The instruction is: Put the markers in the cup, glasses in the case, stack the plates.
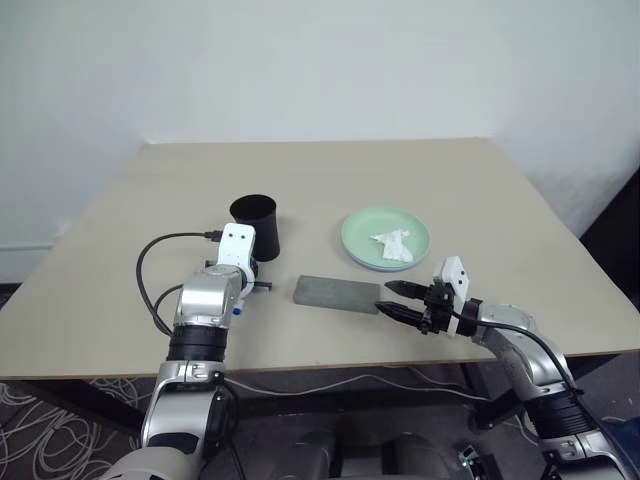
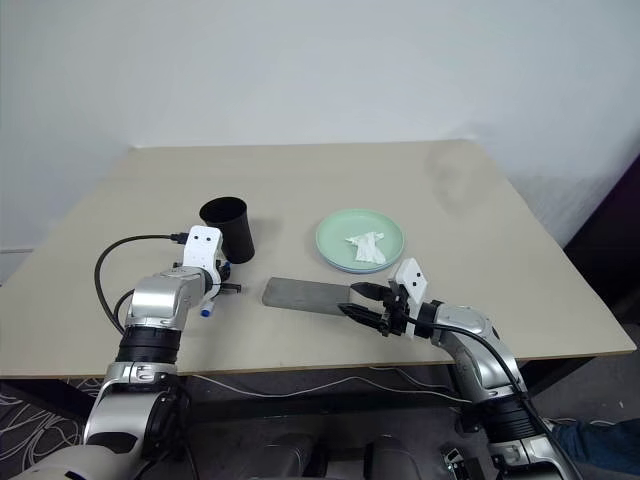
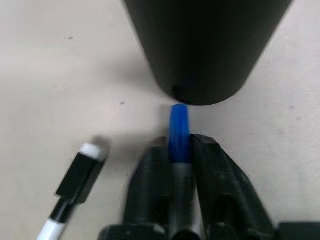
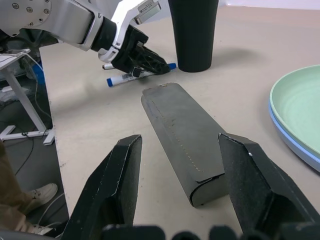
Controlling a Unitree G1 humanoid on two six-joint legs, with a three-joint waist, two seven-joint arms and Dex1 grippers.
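The robot's left gripper should release the blue-capped marker inside the black cup (image 1: 267,207), against the cup's rim closest to the green plate.
My left gripper (image 3: 179,145) is shut on a blue-capped marker (image 3: 179,125) lying on the table, its cap almost touching the foot of the black cup (image 1: 255,226). A second marker (image 3: 75,182), with a black cap, lies on the table beside the gripper. The grey case (image 1: 338,293) lies closed in the middle. My right gripper (image 1: 398,301) stands open at the case's right end, one finger on either side, not touching it. The mint green plate (image 1: 362,236) sits on top of the light blue plate (image 4: 285,135). The glasses are out of view.
A crumpled white tissue (image 1: 393,246) lies in the green plate. The beige table (image 1: 470,180) is bare behind the cup and plates. Its front edge runs just below both arms. A black cable (image 1: 150,270) loops off my left wrist.
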